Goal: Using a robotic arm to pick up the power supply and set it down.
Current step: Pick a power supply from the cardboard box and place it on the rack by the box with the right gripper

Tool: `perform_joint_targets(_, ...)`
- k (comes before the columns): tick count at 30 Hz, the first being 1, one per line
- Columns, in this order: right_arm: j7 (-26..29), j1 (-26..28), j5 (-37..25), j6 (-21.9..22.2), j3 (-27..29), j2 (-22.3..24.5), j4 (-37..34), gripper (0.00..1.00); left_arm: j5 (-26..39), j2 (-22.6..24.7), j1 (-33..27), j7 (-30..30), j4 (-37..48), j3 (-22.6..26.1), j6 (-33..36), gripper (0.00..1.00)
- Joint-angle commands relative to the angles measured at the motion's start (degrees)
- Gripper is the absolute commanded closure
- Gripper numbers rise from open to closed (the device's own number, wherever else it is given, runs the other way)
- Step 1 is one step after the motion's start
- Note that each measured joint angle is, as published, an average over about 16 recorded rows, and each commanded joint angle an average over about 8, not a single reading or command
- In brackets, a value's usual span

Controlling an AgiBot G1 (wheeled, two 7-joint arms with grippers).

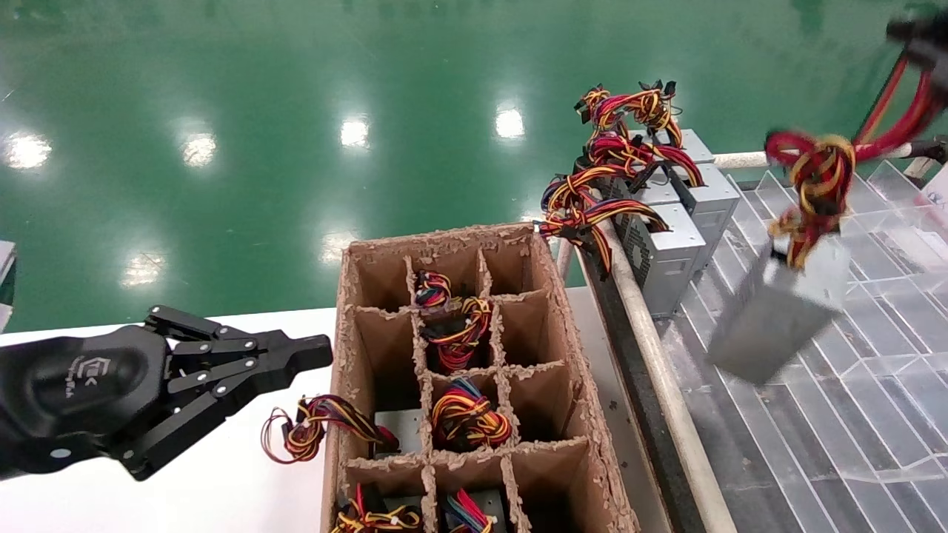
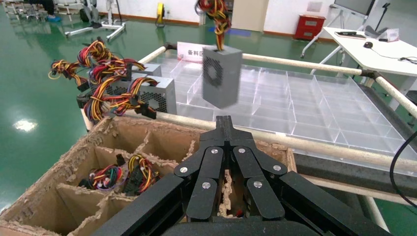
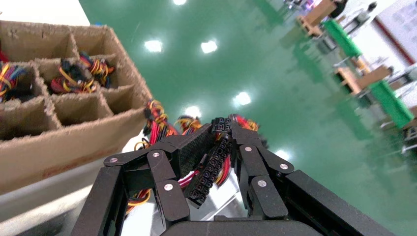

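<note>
I will use my right gripper to set the power supply free by the grey rail, at the near end of the row of units (image 1: 683, 354).
The power supply (image 1: 778, 311), a silver-grey metal box, hangs tilted in the air over the clear divided tray (image 1: 852, 422). It dangles from its red, yellow and black wire bundle (image 1: 818, 174). My right gripper (image 3: 221, 129) is shut on that bundle's black connectors and wires, and it shows at the top right edge of the head view (image 1: 922, 37). The left wrist view shows the hanging power supply (image 2: 221, 81) with its fan grille. My left gripper (image 1: 318, 352) is shut and holds nothing, above the white table beside the cardboard box (image 1: 344, 311).
The cardboard box (image 2: 59, 167) has divider cells, several of them holding wired units. Three more units (image 1: 666, 252) stand in a row by the grey rail (image 1: 652, 348). A loose wire bundle (image 1: 296, 433) hangs out of a cell over the box's edge, above the white table.
</note>
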Motion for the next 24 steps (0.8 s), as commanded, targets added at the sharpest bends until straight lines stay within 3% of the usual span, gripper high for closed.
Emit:
perform_joint_targets(1,-0.5,-0.2,0.2,0.0,-1.1,0.4,-1.0,1.00,0.0,0.0,0.0,0.0,0.0,0.0,0.0,1.00)
perform_joint_targets(24,-12.4,-1.0,-0.7,3.3,-4.9,-7.4,-20.6,1.00,0.0,0.0,0.0,0.0,0.0,0.0,0.0,1.00)
